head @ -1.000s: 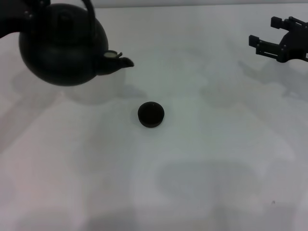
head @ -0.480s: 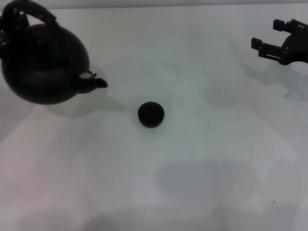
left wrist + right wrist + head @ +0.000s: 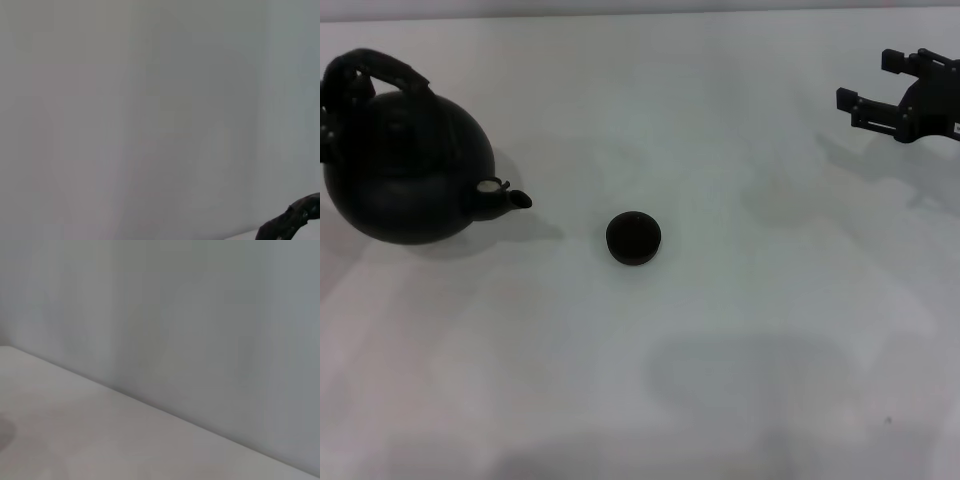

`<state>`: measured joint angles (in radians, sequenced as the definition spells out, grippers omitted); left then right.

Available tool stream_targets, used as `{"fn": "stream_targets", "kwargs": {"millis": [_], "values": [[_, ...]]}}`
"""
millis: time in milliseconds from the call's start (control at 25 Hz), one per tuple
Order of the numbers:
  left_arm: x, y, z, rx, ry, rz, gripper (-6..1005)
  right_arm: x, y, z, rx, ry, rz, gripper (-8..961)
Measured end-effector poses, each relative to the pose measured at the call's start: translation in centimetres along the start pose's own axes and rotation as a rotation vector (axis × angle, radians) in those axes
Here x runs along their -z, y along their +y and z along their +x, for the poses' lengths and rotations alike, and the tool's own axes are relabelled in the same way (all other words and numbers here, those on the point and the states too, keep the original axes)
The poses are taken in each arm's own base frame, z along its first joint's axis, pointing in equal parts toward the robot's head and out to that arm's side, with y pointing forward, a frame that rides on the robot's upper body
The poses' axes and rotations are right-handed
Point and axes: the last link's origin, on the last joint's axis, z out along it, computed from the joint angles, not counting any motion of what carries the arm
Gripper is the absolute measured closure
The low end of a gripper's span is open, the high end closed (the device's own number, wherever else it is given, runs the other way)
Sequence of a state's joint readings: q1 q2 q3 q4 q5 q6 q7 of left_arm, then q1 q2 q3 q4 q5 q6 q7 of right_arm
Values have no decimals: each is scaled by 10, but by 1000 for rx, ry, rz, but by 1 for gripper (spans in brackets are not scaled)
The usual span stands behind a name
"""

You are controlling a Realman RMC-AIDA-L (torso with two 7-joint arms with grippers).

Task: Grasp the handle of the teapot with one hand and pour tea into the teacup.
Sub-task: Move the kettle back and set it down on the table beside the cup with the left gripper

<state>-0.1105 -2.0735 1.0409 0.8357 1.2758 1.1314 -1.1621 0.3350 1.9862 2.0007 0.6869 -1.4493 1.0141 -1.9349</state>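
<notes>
My left gripper should set the black teapot down and release it on the white table a short way from the teacup (image 3: 436, 225).
The black teapot (image 3: 405, 170) sits low at the left of the white table, its stubby spout (image 3: 515, 200) pointing right toward the teacup (image 3: 634, 238). That small dark round cup stands alone at mid-table, about a hand's width from the spout. The arched handle (image 3: 380, 68) leans left over the pot. My left gripper (image 3: 328, 110) shows only as a dark edge at the frame's left border, shut on the handle's left end. A dark tip of the handle (image 3: 290, 226) appears in the left wrist view. My right gripper (image 3: 870, 82) hovers open at the far right, well away.
The white table (image 3: 740, 330) runs to a pale wall (image 3: 200, 315) at the back. Soft shadows lie on the near part of the table. The right wrist view holds only the table edge and the wall.
The teapot has travelled left and down, from high and tipped near the cup to low and level at the table's left. The teacup and the right arm have stayed put.
</notes>
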Motion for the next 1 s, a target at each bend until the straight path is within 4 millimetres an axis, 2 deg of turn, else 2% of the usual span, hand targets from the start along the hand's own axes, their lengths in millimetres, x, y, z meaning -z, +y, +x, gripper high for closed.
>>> {"fn": "stream_targets", "kwargs": {"millis": [320, 1000], "values": [[1, -1, -23, -3, 13, 55, 877, -1, 1, 3, -7, 8, 4, 108], [-6, 10, -47, -33, -21, 55, 864, -5, 2, 2, -4, 14, 3, 108]]}}
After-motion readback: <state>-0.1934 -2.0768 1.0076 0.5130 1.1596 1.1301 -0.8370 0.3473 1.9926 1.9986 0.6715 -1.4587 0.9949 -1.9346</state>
